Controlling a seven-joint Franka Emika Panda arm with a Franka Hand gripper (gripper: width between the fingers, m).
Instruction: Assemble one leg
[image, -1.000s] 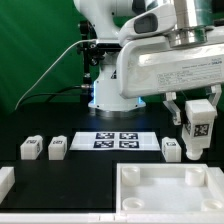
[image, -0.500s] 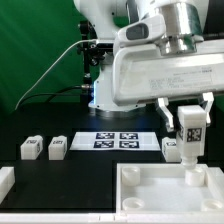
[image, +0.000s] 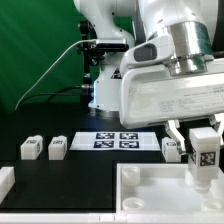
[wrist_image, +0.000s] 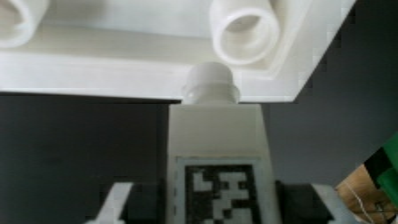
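The robot's gripper should release the white leg in the tray part's front corner socket (image: 208, 206) (wrist_image: 246, 36), near the leg's peg end.
My gripper (image: 204, 152) is shut on a white leg (image: 205, 158) with a black-and-white tag, holding it upright over the far right corner of the large white tray-like part (image: 150, 190). In the wrist view the leg (wrist_image: 219, 140) runs out from between the fingers (wrist_image: 128, 200), and its round peg end sits just at the tray part's edge (wrist_image: 107, 75), near a raised corner socket (wrist_image: 244, 32). Three more legs stand on the black table: two at the exterior view's left (image: 30, 148) (image: 57, 147) and one (image: 171, 148) beside the held leg.
The marker board (image: 117, 140) lies flat behind the tray part. The robot base (image: 105, 85) stands at the back against a green backdrop. A white block (image: 5, 180) sits at the left edge of the exterior view.
The gripper has moved with the leg toward the exterior view's right and down, nearer the tray part's far right corner.
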